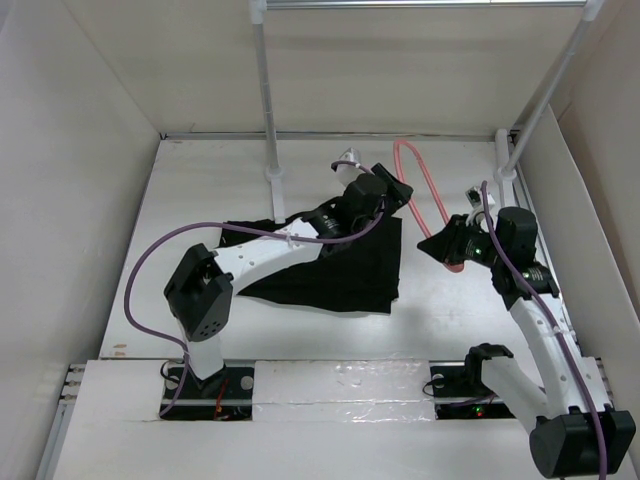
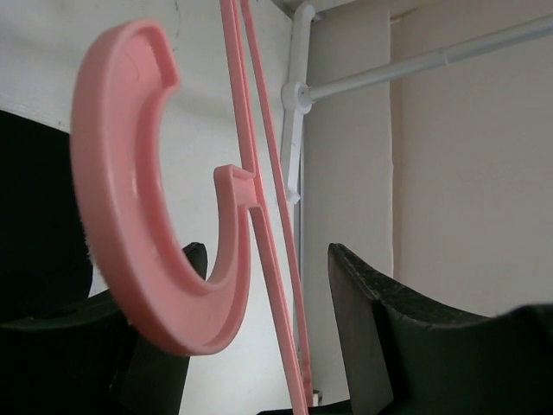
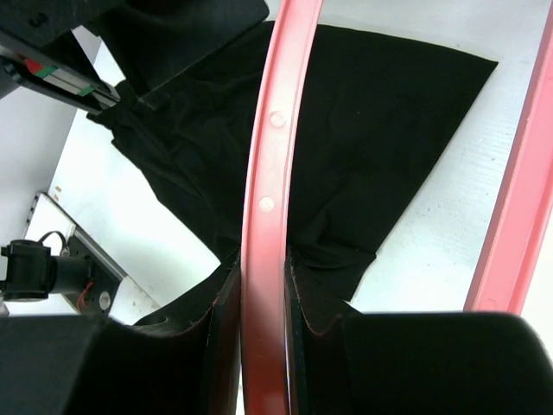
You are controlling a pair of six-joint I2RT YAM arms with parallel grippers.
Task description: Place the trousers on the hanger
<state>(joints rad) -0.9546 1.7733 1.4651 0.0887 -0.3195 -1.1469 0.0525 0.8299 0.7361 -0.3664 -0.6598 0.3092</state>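
The hanger's bar is in my right gripper, so next my left gripper takes the hanger by its hook (image 2: 235, 186) to let my right gripper pull the trousers through.
The black trousers (image 1: 340, 265) lie flat and folded on the white table; they also show in the right wrist view (image 3: 371, 121). The pink hanger (image 1: 428, 190) is held up off the table, right of the trousers. My right gripper (image 1: 447, 245) is shut on one of its bars (image 3: 263, 199), its jaws (image 3: 262, 277) pressed on both sides. My left gripper (image 1: 393, 192) is at the hanger's hook, open. In its wrist view the pink hook (image 2: 138, 216) curves in front of the left finger, and the thin bars (image 2: 268, 259) run between the spread fingers (image 2: 363, 311) without being clamped.
White rack poles stand at the back (image 1: 268, 100) and at the right (image 1: 545, 105), with a crossbar along the top. One pole and its joint show in the left wrist view (image 2: 298, 95). White walls close in on both sides. The left arm (image 1: 260, 255) crosses above the trousers.
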